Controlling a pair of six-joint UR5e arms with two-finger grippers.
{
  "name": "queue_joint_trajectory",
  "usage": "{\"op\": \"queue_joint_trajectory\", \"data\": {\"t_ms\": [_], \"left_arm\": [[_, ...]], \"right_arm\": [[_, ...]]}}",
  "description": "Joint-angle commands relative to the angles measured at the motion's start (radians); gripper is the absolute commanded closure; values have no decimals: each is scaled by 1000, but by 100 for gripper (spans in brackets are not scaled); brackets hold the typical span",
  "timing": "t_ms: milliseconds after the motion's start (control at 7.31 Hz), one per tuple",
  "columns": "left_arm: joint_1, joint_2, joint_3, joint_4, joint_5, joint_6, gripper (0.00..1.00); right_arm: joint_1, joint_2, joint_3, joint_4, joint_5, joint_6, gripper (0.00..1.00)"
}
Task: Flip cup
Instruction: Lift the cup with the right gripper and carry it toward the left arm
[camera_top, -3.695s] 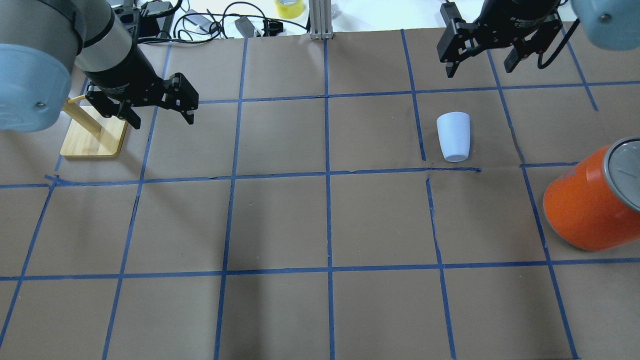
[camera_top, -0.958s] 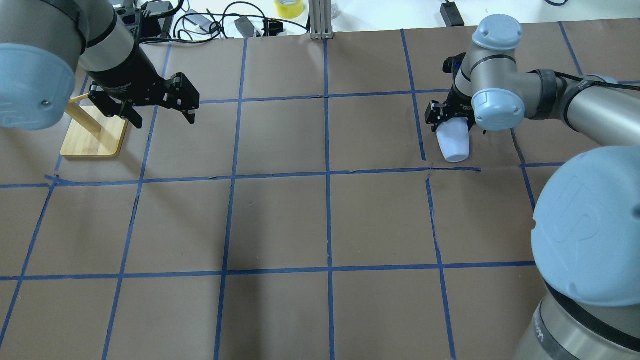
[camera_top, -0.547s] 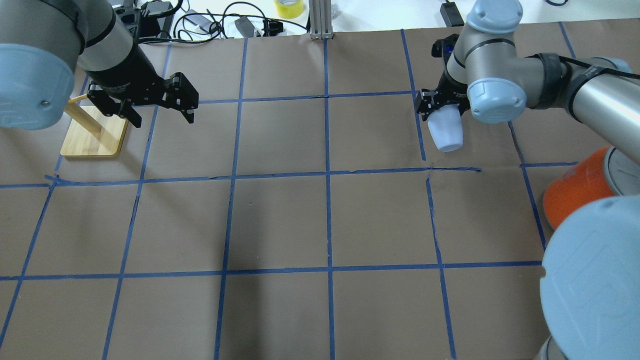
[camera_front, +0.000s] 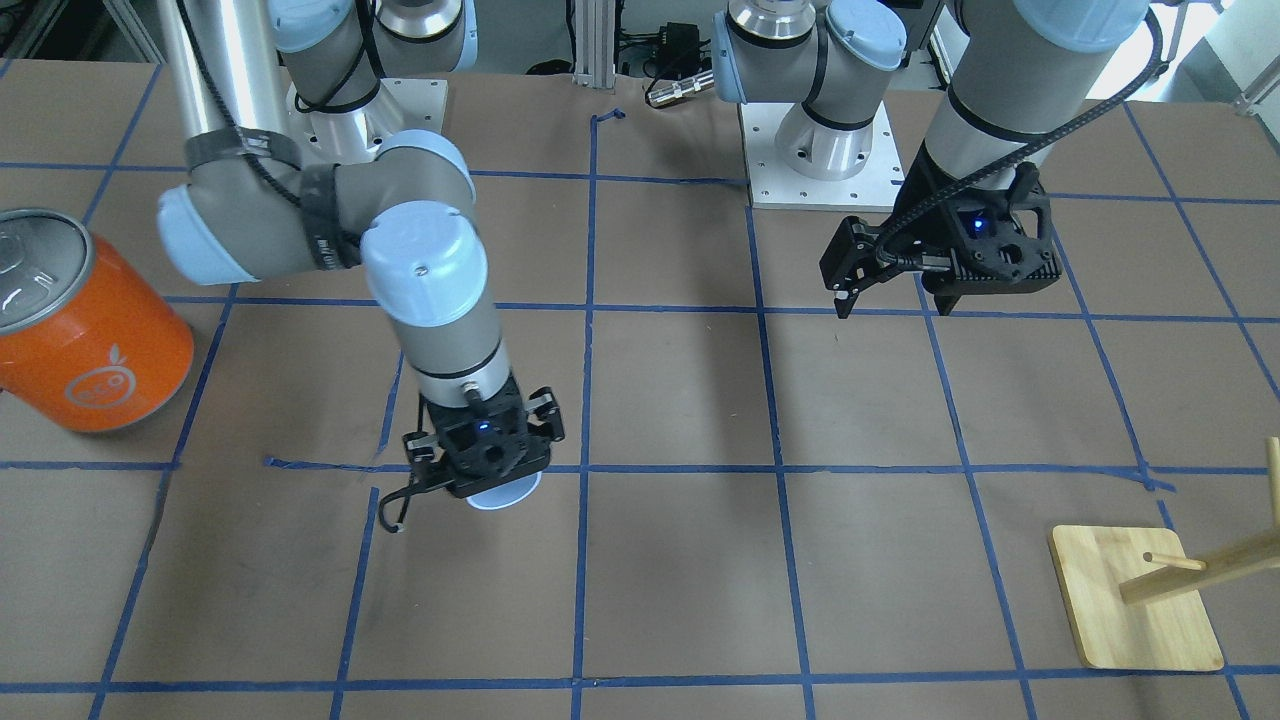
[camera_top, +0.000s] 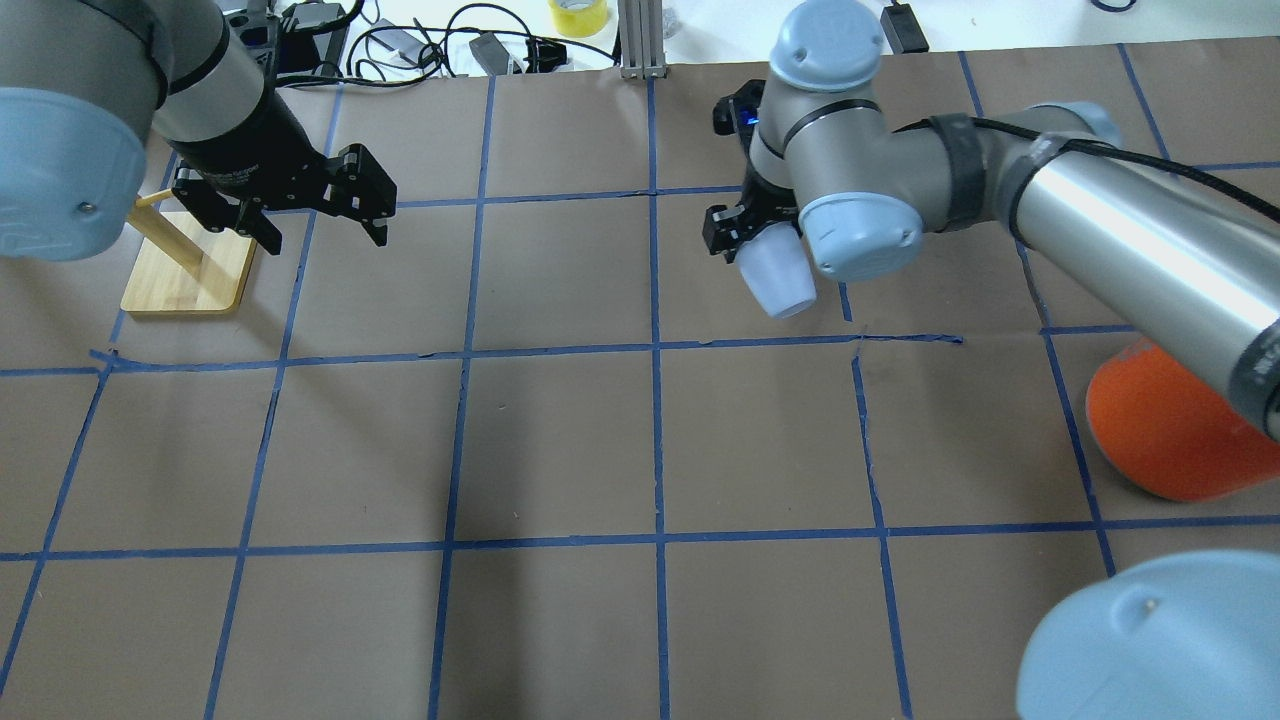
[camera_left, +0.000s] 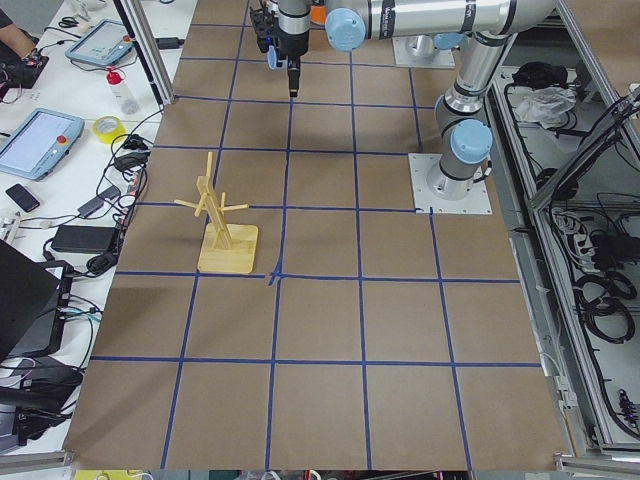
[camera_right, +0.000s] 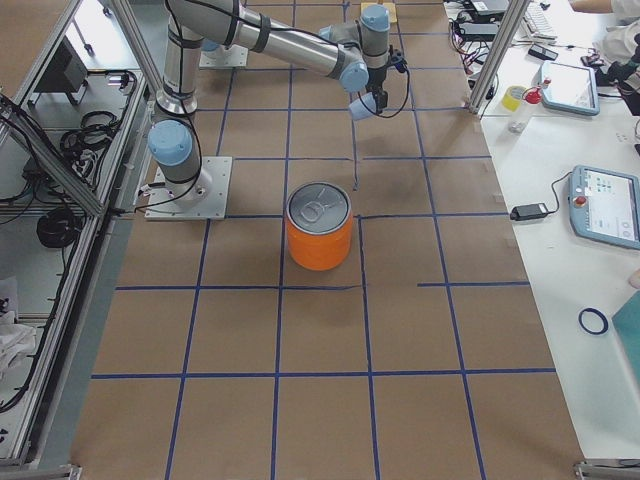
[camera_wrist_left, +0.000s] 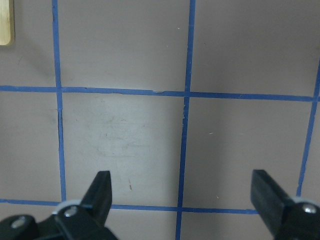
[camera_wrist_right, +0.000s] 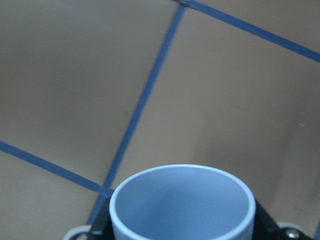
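Observation:
The robot's right gripper should release the cup, now held tilted above the table, on the nearest blue tape crossing (camera_front: 613, 463) towards the wooden peg stand.
My right gripper (camera_top: 757, 243) is shut on the pale lavender-blue cup (camera_top: 778, 285) and holds it tilted above the table, near the middle of the far row of squares. The cup's narrow base points away from the gripper. In the right wrist view the cup's open mouth (camera_wrist_right: 182, 205) faces the camera between the fingers. In the front-facing view the cup (camera_front: 507, 494) peeks out under the right gripper (camera_front: 485, 462). It also shows in the exterior right view (camera_right: 362, 105). My left gripper (camera_top: 322, 232) is open and empty above the table, its fingertips (camera_wrist_left: 101, 184) wide apart.
A large orange can (camera_top: 1165, 430) with a silver lid (camera_front: 30, 262) stands at the right side. A wooden peg stand (camera_top: 185, 268) stands at the far left beside the left gripper. Blue tape lines grid the brown table (camera_top: 560, 440).
My right gripper came down, shut on the cup, lifted it and carried it leftward in the overhead view, tilting it. The left arm has not moved.

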Motion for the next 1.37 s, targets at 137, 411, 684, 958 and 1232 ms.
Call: {"op": "queue_joint_trajectory", "data": {"t_ms": [137,411,684,958,1232], "left_arm": [[5,0,7,-3,-3,1,0],[36,0,16,-11,2,2,0],[64,-1,7,-6,-3,2,0],[59,0,1,-3,0,1,0],[58,10,-2,-8,-3,-5,0]], "right_arm": [[123,67,3,-43,36,-409,88],[127,87,0,-43,80,-616,88],[130,96,0,-46,121,-813,86],[128,158,-3,-138,122,-921,86],[128,164,-5,-144,122,-969,81]]}}
